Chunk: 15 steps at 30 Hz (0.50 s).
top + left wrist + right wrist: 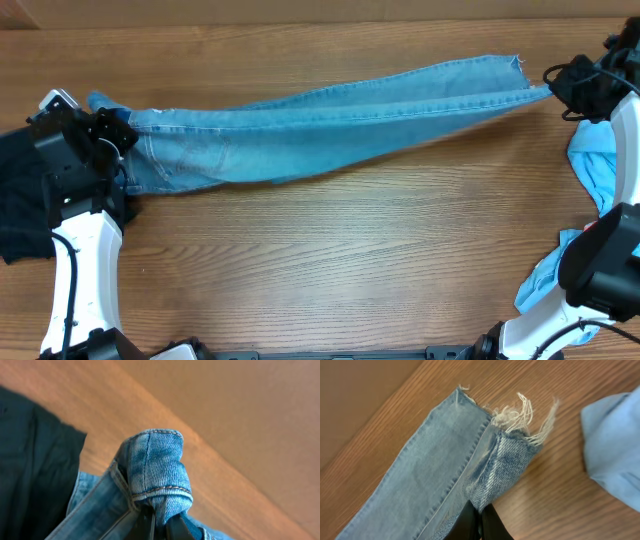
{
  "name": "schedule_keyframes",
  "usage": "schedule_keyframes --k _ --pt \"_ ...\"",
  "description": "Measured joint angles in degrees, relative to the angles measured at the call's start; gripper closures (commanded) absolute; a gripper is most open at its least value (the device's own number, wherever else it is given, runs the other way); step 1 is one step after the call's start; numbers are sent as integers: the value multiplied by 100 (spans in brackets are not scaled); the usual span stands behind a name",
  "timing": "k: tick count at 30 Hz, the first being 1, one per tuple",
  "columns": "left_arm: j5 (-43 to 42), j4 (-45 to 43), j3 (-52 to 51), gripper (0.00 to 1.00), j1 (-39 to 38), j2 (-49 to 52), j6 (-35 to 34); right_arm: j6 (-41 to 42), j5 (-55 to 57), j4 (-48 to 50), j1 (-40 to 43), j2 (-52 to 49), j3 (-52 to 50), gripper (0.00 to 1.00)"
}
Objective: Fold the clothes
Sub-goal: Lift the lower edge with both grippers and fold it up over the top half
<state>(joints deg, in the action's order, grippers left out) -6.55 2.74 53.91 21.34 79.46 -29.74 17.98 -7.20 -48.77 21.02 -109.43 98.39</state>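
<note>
Next, my right gripper lets go of the frayed hem, to lie flat on top of the jeans' other leg end (508, 97) (497, 446).
Light-blue denim jeans (330, 120) stretch across the table from left to right, folded lengthwise into one long strip. My left gripper (118, 138) is shut on the waistband end (157, 472), which bunches up over the black fingers (146, 527). At the other side my right gripper (556, 84) is shut on the frayed leg hem (502, 467), with denim pinched between its fingers (467, 520). A sky-blue T-shirt (598, 165) lies crumpled at the right edge, under the right arm. A black garment (20, 200) lies at the left edge, beside the left arm.
Bare wooden tabletop (340, 260) fills the space in front of the jeans. The white arm links (85, 265) rise from the front corners. The T-shirt edge (615, 450) lies close to the right of the hem; the black garment (35, 475) sits left of the waistband.
</note>
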Motion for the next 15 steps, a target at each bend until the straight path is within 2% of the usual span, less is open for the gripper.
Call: schedule_keyframes --k 4,8,15 --pt "125 -538 0 96 -39 313 -13 0 -2 525 -190 -374 2 96" --pt "166 -546 0 96 -39 748 -28 4 -17 671 -203 -511 2 96" --pt "284 -634 0 96 -74 822 -28 2 -39 651 -205 -544 2 96"
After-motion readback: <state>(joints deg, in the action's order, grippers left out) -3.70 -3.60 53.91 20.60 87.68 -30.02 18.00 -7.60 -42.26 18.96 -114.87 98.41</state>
